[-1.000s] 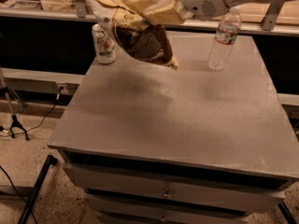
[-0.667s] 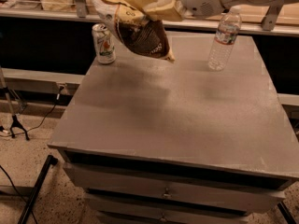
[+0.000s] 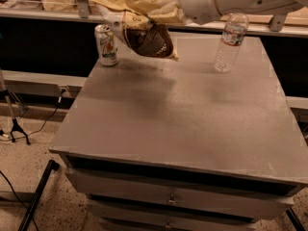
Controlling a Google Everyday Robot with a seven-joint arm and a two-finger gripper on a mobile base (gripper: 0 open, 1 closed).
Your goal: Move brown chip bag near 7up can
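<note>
Next, I let go of the brown chip bag on the grey cabinet top beside the 7up can [image 3: 143, 57], toward the water bottle.
The brown chip bag [image 3: 144, 30] hangs in the air over the far left part of the grey cabinet top [image 3: 183, 114], its dark brown end pointing down and its cream end up. My gripper [image 3: 166, 8] is at the top of the view, shut on the bag's cream end. The 7up can [image 3: 107, 44] stands upright at the far left corner of the top, just left of the hanging bag.
A clear plastic water bottle [image 3: 230, 42] stands upright at the far right of the top. A shelf [image 3: 57, 11] runs behind the cabinet. Drawers [image 3: 168, 198] are below. Stand legs and cables [image 3: 19, 129] lie on the floor at left.
The arm has carried the chip bag a little farther back and down, keeping it close to the can. The can and bottle have not moved.
</note>
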